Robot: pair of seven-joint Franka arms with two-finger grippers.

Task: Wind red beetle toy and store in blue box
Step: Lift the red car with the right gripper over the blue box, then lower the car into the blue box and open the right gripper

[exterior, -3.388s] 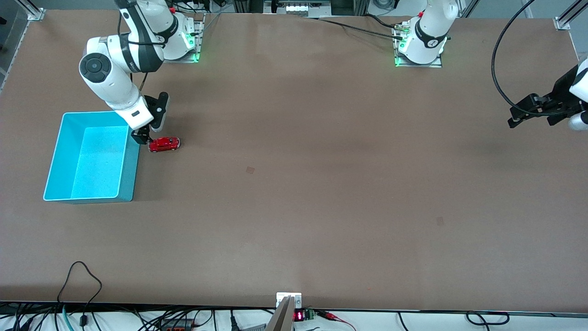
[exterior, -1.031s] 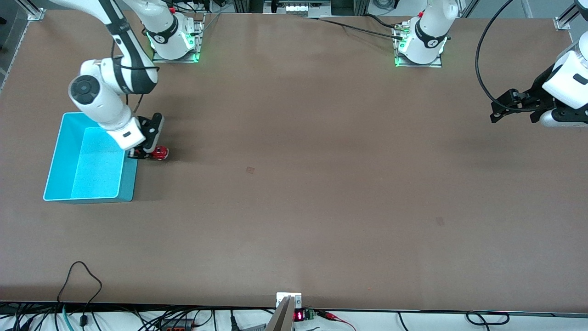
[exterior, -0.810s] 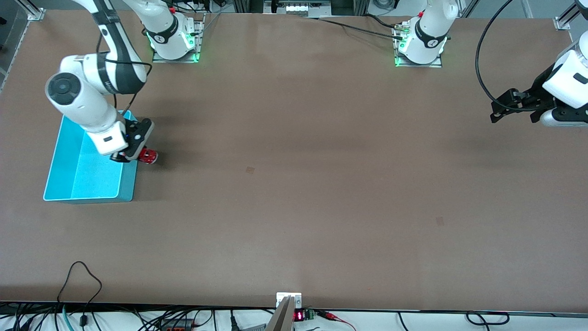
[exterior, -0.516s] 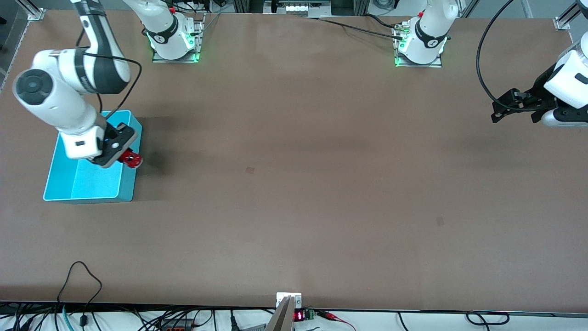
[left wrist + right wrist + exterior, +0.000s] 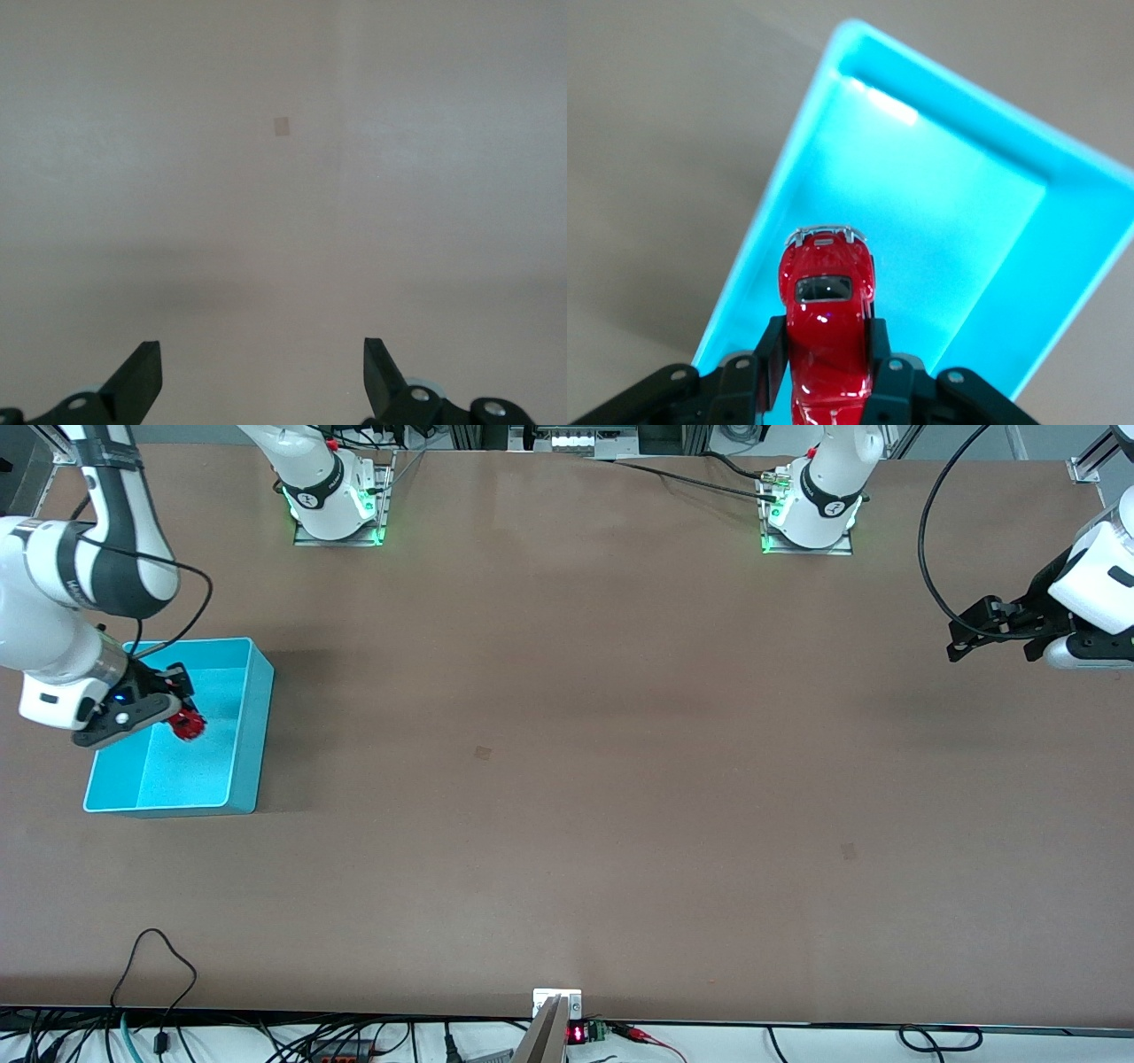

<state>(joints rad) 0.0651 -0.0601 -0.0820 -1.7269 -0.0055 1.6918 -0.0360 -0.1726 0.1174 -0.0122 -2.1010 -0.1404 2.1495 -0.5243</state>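
My right gripper is going to place the red beetle toy, which is still in the air over the box. Next, I set it down on the blue box's bottom near the box's side (image 5: 217, 692) closest to my base.
My right gripper (image 5: 177, 722) is shut on the red beetle toy (image 5: 187, 725) and holds it in the air over the inside of the blue box (image 5: 251, 717). In the right wrist view the red beetle toy (image 5: 827, 305) is pinched between the two black fingers (image 5: 769, 359), roof facing the camera, above the blue box's turquoise floor (image 5: 921, 221). The blue box stands open at the right arm's end of the table. My left gripper (image 5: 970, 642) hangs open and empty over the left arm's end of the table and waits; its fingertips (image 5: 142, 372) show wide apart over bare table.
The brown table (image 5: 567, 779) spreads wide between the arms. Small grey patches (image 5: 482, 752) lie flat on it. Cables (image 5: 151, 957) trail at the table edge nearest the front camera. The arm bases (image 5: 337, 505) stand at the farthest edge.
My right gripper took hold of the red beetle toy beside the blue box, lifted it and carried it over the box's wall to above its inside. The left arm shifted slightly, then held still.
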